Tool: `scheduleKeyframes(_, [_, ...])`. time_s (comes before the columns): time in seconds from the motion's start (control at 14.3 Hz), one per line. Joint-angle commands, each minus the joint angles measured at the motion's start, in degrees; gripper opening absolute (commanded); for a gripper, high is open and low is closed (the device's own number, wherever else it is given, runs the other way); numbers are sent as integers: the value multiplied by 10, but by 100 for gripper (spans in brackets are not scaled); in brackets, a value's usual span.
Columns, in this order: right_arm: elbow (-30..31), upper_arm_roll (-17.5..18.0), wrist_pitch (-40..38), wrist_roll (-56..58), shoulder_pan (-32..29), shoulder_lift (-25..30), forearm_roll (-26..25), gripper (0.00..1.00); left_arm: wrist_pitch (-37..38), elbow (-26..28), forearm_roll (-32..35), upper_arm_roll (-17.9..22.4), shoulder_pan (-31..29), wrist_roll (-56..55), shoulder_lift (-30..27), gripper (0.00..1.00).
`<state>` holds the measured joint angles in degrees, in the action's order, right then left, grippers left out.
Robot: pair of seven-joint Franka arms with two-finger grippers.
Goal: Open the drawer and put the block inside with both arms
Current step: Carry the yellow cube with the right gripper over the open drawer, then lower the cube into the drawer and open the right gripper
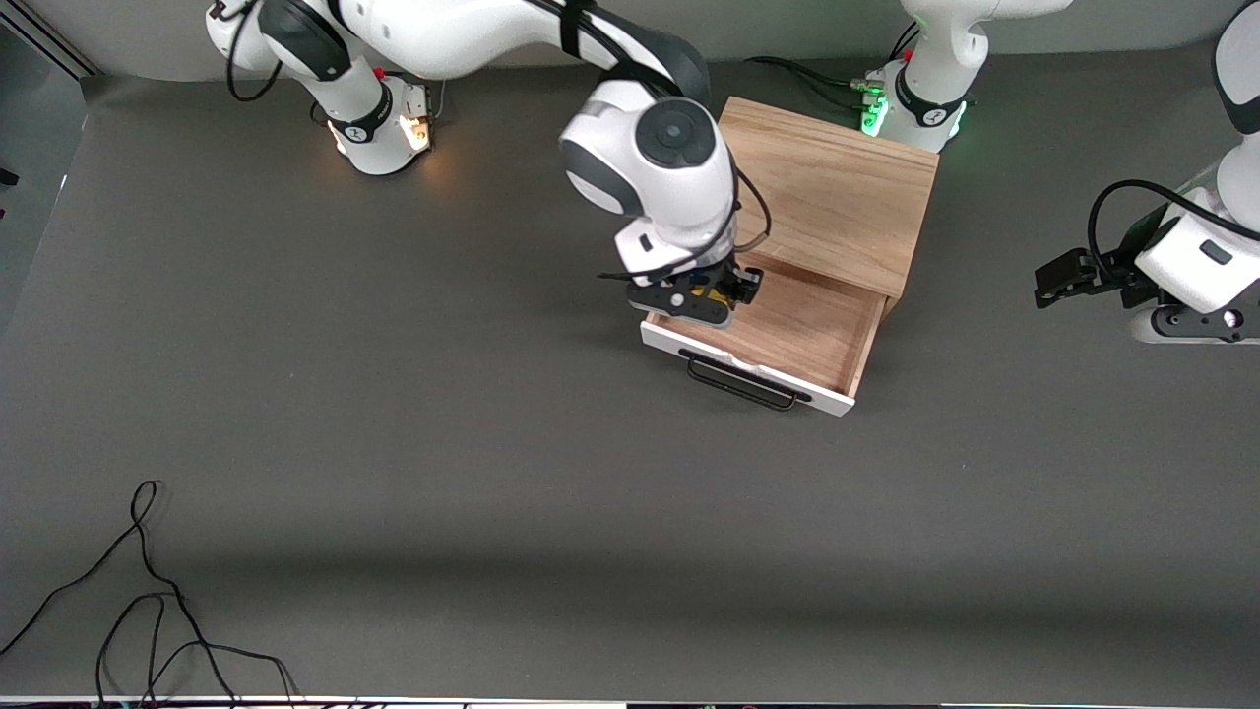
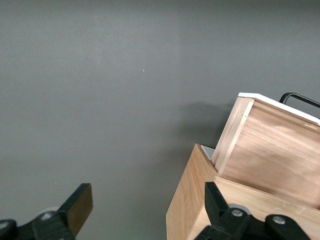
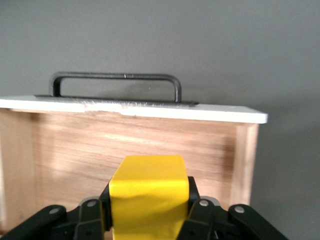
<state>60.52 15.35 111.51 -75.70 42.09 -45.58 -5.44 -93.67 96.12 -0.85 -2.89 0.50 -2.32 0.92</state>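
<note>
The yellow block will go down from my right gripper onto the bottom of the drawer, and it will sit there between the white front panel (image 1: 737,297) and the oak box.
The drawer (image 1: 787,340) stands pulled out of the light oak box (image 1: 837,187) toward the front camera, its white front panel and black handle (image 1: 740,382) nearest that camera. My right gripper (image 1: 694,295) is shut on the yellow block (image 1: 701,292) and holds it over the drawer's wood interior, at the right arm's end of the drawer. In the right wrist view the block (image 3: 148,192) sits between the fingers above the drawer floor (image 3: 125,145), with the handle (image 3: 115,82) ahead. My left gripper (image 1: 1191,325) waits open and empty beside the box; it also shows in the left wrist view (image 2: 147,200).
Loose black cables (image 1: 148,611) lie on the grey table near the front camera at the right arm's end. The left wrist view shows the box's corner (image 2: 190,200) and the drawer's side wall (image 2: 270,150) close to that gripper.
</note>
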Motion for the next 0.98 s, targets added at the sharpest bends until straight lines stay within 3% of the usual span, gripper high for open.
scheduleKeyframes(0.0, [-23, -4, 23, -16, 18, -31, -16, 36, 9, -9, 2, 7, 9, 11, 1, 100])
scheduleKeyframes(0.7, [-18, -4, 55, -48, 35, -72, -16, 45, 9, -9, 20, 4, 10, 24, 0, 100])
scheduleKeyframes(0.84, [-18, -4, 55, -59, 45, -74, -23, 54, 9, -10, 21, 4, 10, 24, 2, 100])
scheduleKeyframes(0.91, [-18, -4, 55, -62, 46, -74, -29, 81, 9, -10, 20, 4, 10, 24, 3, 100])
